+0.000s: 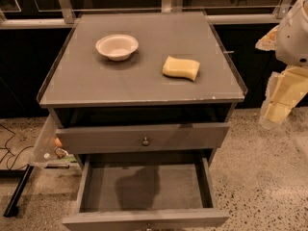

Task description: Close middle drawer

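Note:
I will next lower my gripper to the middle drawer and close it at the drawer front's end [220,212] closest to my arm.
The grey cabinet [144,88] stands in the middle of the view. Its middle drawer [144,186] is pulled far out towards me, and its inside is bare. The drawer's flat front [144,219] sits at the bottom edge of the view, where the small knob [148,226] barely shows. The top drawer [142,137], with a round knob [145,141], sits above it and is nearly pushed in. The lowest drawer is hidden below. My arm's white link [294,32] and cream-coloured gripper [281,97] hang at the far right edge, well away from the drawers.
A white bowl [117,46] and a yellow sponge [181,68] lie on the cabinet top. A clear plastic bin [48,143] with small items hangs on the cabinet's left side. Cables [12,150] and a black bar [17,191] lie on the speckled floor at the left. A dark wall runs behind.

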Controlling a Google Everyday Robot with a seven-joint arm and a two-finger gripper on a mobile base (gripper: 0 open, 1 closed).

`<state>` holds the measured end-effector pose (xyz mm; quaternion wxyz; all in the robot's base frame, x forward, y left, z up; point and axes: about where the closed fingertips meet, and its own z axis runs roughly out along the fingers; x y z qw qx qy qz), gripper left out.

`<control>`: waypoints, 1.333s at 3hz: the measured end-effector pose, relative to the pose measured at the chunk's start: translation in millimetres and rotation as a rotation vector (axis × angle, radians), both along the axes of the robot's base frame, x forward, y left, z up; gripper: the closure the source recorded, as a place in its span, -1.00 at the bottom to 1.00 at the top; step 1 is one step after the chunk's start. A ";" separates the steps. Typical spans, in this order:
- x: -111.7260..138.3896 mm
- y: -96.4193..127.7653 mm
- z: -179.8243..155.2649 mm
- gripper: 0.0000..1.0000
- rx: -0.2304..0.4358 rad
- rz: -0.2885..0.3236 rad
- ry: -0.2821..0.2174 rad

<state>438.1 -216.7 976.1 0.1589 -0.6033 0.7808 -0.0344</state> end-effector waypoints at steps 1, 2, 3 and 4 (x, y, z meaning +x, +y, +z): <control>0.0 0.0 -0.1 -1.00 0.000 0.000 0.000; -1.6 0.0 -13.8 -1.00 -0.017 0.016 -0.004; -15.7 -3.6 -62.8 -1.00 0.019 0.049 0.021; -35.7 -0.8 -130.5 -0.66 0.074 0.084 0.057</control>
